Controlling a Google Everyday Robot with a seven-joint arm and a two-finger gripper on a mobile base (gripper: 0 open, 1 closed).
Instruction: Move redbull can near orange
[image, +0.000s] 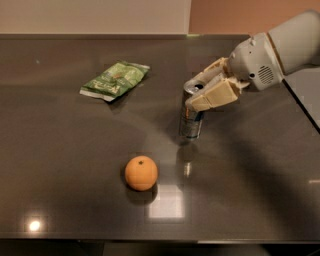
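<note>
The redbull can, now upright near the table's middle, will be released by my gripper on the table (178, 170), close beside the orange and just behind the bright reflection.
The redbull can (191, 124) is a slim silver-and-blue can standing upright near the middle of the dark table (60, 150). My gripper (198, 89) reaches in from the right and is shut on the can's top, one cream finger in front of it and one behind. I cannot tell whether the can's base rests on the table or hangs just above it. The orange (141, 173) lies on the table to the front left of the can, about a can's height away from it.
A flat green snack bag (115, 80) lies at the back left. The table's right edge (302, 107) runs just behind my arm, and its front edge is close below the orange.
</note>
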